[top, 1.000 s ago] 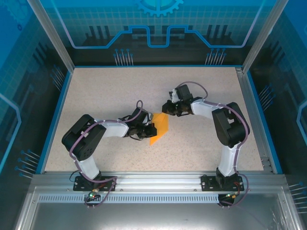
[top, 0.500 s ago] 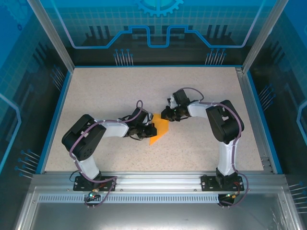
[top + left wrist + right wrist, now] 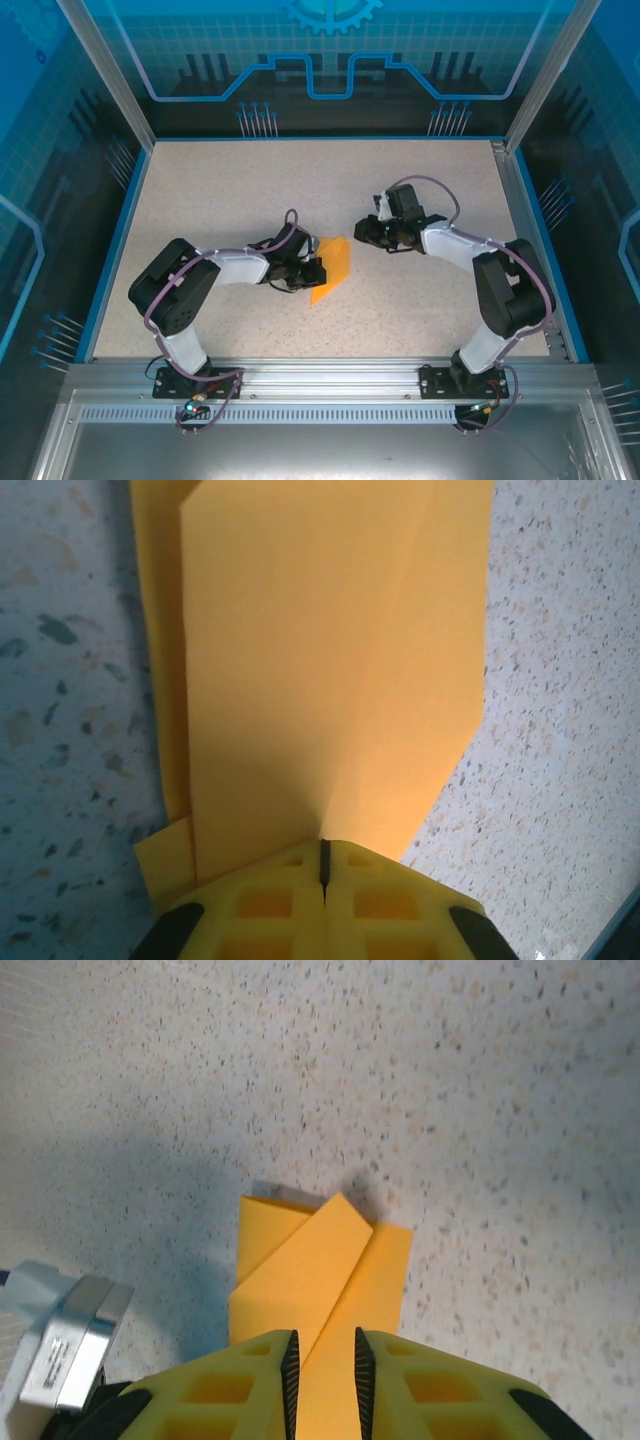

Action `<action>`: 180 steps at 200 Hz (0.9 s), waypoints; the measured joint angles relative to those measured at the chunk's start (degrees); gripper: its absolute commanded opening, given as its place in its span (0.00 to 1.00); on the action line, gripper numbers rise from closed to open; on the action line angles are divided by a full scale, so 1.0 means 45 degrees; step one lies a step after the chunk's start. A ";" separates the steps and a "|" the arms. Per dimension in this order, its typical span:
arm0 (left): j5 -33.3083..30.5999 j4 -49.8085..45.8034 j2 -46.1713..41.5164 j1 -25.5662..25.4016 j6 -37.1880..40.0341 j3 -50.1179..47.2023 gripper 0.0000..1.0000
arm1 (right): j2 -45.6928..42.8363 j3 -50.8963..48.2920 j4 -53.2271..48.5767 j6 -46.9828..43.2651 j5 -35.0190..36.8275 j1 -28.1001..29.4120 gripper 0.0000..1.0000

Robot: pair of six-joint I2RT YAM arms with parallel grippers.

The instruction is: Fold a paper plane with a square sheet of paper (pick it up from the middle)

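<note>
The flap's edge sits crooked on the layer below, so I should open my left gripper and pinch both edges of the paper together (image 3: pixel 187 810) while my right gripper steadies the paper's fold.
The square sheet of paper (image 3: pixel 335 266) is orange-yellow and partly folded, lying on the speckled table near the middle. My left gripper (image 3: pixel 317 271) is shut on its left edge. In the left wrist view the paper (image 3: pixel 320 660) fans out from the closed yellow jaws of that gripper (image 3: pixel 323 855), showing a centre crease and a layer edge on the left. My right gripper (image 3: pixel 361 233) stands just right of the paper's upper corner, apart from it. In the right wrist view its jaws (image 3: pixel 322 1360) are slightly parted, and the paper (image 3: pixel 300 1260) beyond them shows a diagonal folded flap.
The speckled table (image 3: pixel 250 190) is bounded by a blue rim (image 3: pixel 118 240) and metal frame posts. The left arm's wrist (image 3: pixel 60 1345) shows at the lower left of the right wrist view, close to the paper.
My right gripper has pulled back to the right, off the paper's upper edge, and its jaws have parted a little. The left gripper and the paper have stayed put.
</note>
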 measured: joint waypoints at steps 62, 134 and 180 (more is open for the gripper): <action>0.0049 0.0189 -0.0068 0.0000 -0.0039 -0.0199 0.01 | -0.0777 -0.1948 0.0631 0.0869 0.0899 0.0855 0.31; 0.0107 0.0262 -0.0078 0.0010 -0.0039 -0.0219 0.04 | -0.1515 -0.2613 0.0559 0.2249 0.1836 0.1365 0.33; 0.0107 -0.0194 -0.0316 0.0010 -0.0029 -0.0204 0.16 | -0.1394 -0.2613 0.0185 0.2613 0.1734 0.1642 0.36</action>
